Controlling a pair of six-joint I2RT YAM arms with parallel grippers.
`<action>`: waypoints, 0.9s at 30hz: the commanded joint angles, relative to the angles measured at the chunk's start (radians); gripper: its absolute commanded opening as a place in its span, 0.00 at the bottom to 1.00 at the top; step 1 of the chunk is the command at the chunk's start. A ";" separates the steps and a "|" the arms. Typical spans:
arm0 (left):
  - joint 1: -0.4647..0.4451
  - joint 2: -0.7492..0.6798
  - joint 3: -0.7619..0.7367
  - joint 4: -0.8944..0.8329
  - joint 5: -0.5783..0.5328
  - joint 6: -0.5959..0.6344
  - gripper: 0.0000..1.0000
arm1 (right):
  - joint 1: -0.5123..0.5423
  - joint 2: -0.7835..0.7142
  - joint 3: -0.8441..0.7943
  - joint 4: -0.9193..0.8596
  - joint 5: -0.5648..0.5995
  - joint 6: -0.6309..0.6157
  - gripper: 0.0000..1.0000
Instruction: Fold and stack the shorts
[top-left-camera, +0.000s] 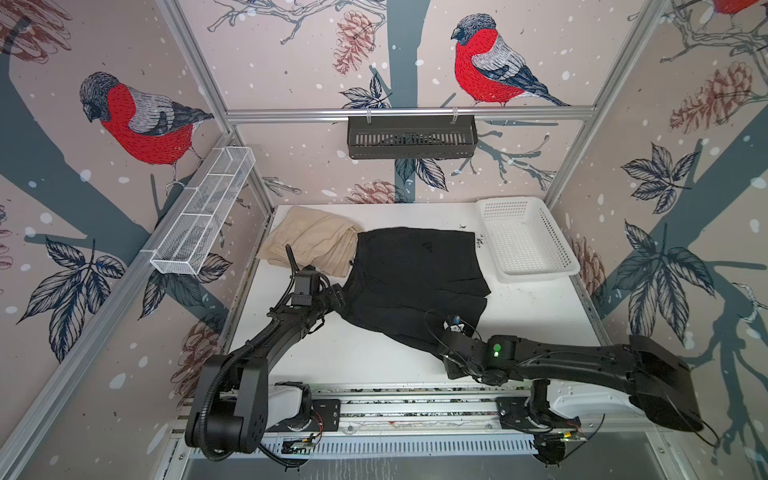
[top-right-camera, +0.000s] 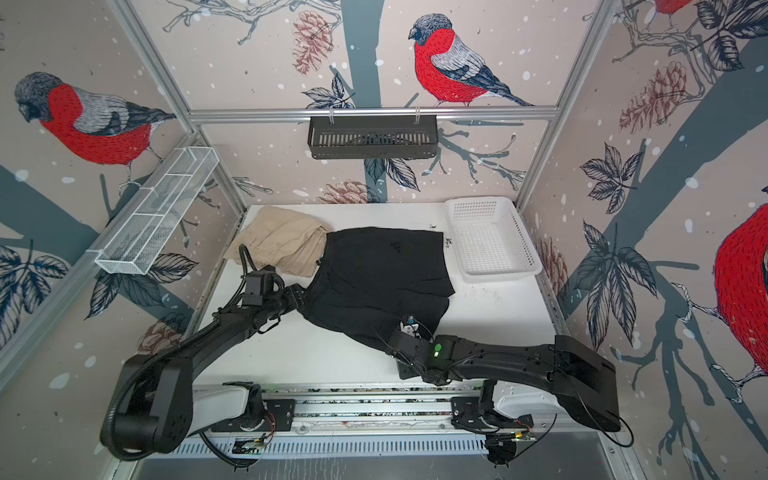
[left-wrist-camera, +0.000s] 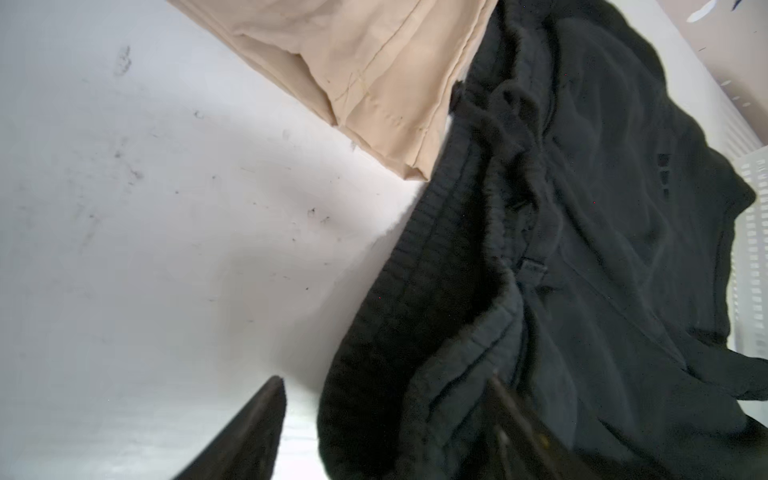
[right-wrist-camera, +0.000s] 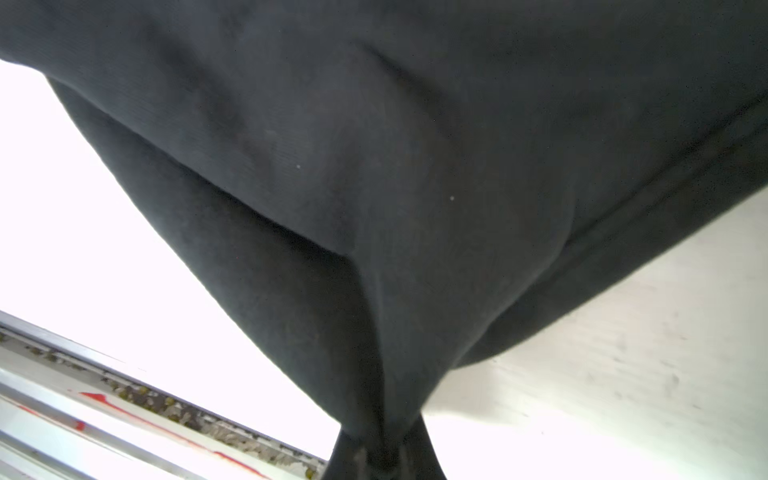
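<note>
The black shorts' near edge slants toward my right gripper, so next my left gripper pinches the waistband's near end (top-left-camera: 350, 312) and helps stretch the shorts' edge straight before folding.
The black shorts (top-left-camera: 415, 270) (top-right-camera: 382, 266) lie spread over the middle of the white table. The beige shorts (top-left-camera: 311, 241) (top-right-camera: 282, 237) lie folded at the back left, and their edge meets the black pair. My left gripper (top-left-camera: 338, 297) (left-wrist-camera: 386, 386) is open at the black waistband (left-wrist-camera: 436, 291), one finger on bare table and the other over the cloth. My right gripper (top-left-camera: 442, 349) (right-wrist-camera: 382, 453) is shut on the near leg corner of the black shorts (right-wrist-camera: 374, 166), whose cloth rises slightly from the table.
A white perforated basket (top-left-camera: 536, 276) (top-right-camera: 498, 276) stands at the back right, close to the black shorts. A black shelf (top-left-camera: 411, 137) hangs on the back wall and a white wire shelf (top-left-camera: 203, 212) on the left wall. The arms' rail (top-left-camera: 415, 409) runs along the front edge.
</note>
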 joint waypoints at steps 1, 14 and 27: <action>0.002 -0.016 -0.002 -0.014 0.054 0.039 0.83 | 0.006 0.000 -0.022 0.037 -0.005 0.016 0.07; 0.002 0.090 -0.020 0.050 0.049 0.048 0.11 | 0.014 -0.023 0.042 -0.060 0.098 -0.009 0.05; 0.002 -0.195 0.276 -0.271 -0.057 0.104 0.00 | 0.030 -0.247 0.344 -0.361 0.302 -0.194 0.03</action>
